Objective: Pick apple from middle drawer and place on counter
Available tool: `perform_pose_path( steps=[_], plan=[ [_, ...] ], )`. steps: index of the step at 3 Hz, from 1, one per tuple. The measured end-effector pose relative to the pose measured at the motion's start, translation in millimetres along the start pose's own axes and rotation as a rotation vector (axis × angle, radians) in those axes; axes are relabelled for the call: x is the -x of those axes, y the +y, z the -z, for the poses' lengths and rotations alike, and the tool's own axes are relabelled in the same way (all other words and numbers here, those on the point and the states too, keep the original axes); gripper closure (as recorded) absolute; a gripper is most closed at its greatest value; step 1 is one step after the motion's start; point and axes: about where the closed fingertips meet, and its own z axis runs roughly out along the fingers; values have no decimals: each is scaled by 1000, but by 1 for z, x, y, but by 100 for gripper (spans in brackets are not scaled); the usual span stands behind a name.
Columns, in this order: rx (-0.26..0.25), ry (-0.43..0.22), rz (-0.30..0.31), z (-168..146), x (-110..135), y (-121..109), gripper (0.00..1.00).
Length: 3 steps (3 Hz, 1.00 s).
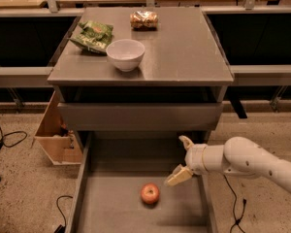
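Next, I will move my gripper to the apple near the centre of the open middle drawer and close it around the apple's middle point(150, 193).
The apple point(150, 193), small, round and red-orange, lies on the bare floor of the open middle drawer point(111, 208), near its centre. My gripper point(182, 159) reaches in from the right on a white arm and hangs over the drawer, up and to the right of the apple and apart from it. Its two cream fingers are spread, one pointing up and one down-left, with nothing between them. The counter point(184, 47) is the grey-brown top of the cabinet above the drawer.
On the counter stand a white bowl point(125, 54), a green snack bag point(93, 35) and a brownish wrapped snack point(144, 20). A closed drawer front point(140, 116) sits above the open one. A wooden box point(56, 137) stands on the floor at left; cables lie around.
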Motion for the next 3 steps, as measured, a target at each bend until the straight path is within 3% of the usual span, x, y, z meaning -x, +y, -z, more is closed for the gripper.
perform_pose_path(
  steps=[1,2,3],
  plan=[
    [111,-65,4,-64,-35,35,0],
    [163,-81,19,-88,-54,54,0],
    [172,-77,16,-93,-58,57,0]
  ],
)
